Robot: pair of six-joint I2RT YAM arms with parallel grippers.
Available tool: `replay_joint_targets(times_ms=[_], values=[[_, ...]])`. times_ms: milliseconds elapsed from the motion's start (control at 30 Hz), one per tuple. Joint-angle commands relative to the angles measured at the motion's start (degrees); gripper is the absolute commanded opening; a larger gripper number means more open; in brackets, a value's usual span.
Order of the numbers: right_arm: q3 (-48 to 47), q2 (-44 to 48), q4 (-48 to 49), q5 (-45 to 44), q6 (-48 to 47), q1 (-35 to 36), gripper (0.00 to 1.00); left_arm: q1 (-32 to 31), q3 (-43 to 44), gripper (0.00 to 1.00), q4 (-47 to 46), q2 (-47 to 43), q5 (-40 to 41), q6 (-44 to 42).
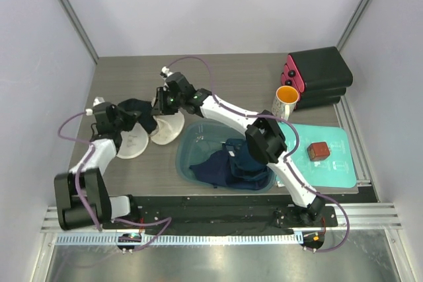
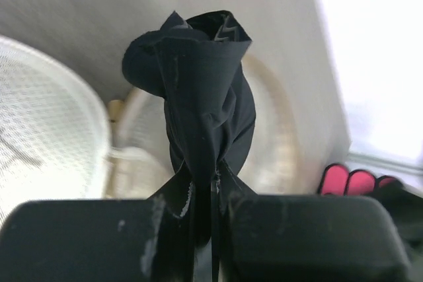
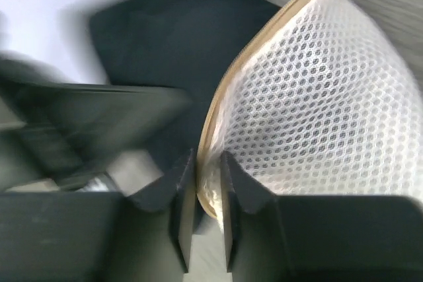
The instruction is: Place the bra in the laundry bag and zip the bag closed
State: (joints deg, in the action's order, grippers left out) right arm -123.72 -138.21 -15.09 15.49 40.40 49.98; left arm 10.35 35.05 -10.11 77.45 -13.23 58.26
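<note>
The black bra hangs loose next to the laundry bag's tan rim, so my right gripper needs to let go of the rim and grab the bra's loose end (image 1: 148, 122) before tucking it in.
The black bra (image 1: 137, 107) hangs bunched from my left gripper (image 1: 127, 121), which is shut on it just above the open laundry bag (image 1: 168, 131). The bag's two cream mesh discs lie spread on the table, one at the left (image 1: 132, 144). In the left wrist view the bra (image 2: 206, 90) rises from my shut gripper (image 2: 213, 186), with the mesh (image 2: 46, 130) behind it. My right gripper (image 1: 165, 102) is shut on the bag's tan rim (image 3: 210, 163). In the right wrist view the mesh (image 3: 317, 97) is on the right and the bra (image 3: 178, 44) on the left.
A teal tub (image 1: 182, 158) holding navy-blue clothes (image 1: 231, 163) stands right of the bag. A flat teal pouch (image 1: 334, 163) with a red-brown block (image 1: 318, 150) lies at the right. An orange-lined cup (image 1: 287, 99) and a black case (image 1: 324, 70) stand at the back right.
</note>
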Motion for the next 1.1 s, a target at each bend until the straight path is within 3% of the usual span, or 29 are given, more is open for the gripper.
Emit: replay_joint_targets(times_ms=[0, 33, 133, 233, 333, 433, 700, 800, 1067], values=[[-1.51, 4.44, -6.43, -0.45, -11.29, -1.46, 0.31, -0.07, 1.68, 0.00, 8.32, -12.31, 7.34, -3.24], [-2.31, 4.09, -9.66, -1.33, -14.88, -1.55, 0.34, -0.07, 2.13, 0.00, 9.92, -15.19, 8.04, -3.68], [-5.21, 3.65, -15.22, -5.63, -20.52, -1.90, 0.62, -0.07, 3.71, 0.00, 16.07, -17.94, 8.40, -5.52], [-6.71, 3.91, -17.69, -10.20, -23.34, -1.90, 0.77, -0.07, 5.03, 0.00, 20.21, -19.61, 8.66, -7.54], [-7.58, 3.83, -18.22, -13.81, -24.93, -1.99, 0.84, -0.07, 8.01, 0.00, 24.25, -20.84, 9.45, -10.09], [-10.30, 2.43, -18.74, -14.87, -26.69, -1.90, 0.84, -0.07, 10.38, 0.00, 27.15, -21.55, 9.46, -12.46], [-16.90, -2.41, -17.96, -11.10, -28.71, -1.90, 0.57, -0.07, 12.24, 0.00, 27.16, -16.38, 2.43, -14.76], [-17.52, -2.76, -17.25, -9.69, -28.10, -1.90, 0.52, -0.07, 12.06, 0.00, 26.37, -14.96, 1.46, -14.14], [-14.10, 1.80, -16.90, -8.55, -25.99, -1.90, 0.74, 0.02, 11.97, 0.00, 28.21, -19.79, 4.18, -15.72]])
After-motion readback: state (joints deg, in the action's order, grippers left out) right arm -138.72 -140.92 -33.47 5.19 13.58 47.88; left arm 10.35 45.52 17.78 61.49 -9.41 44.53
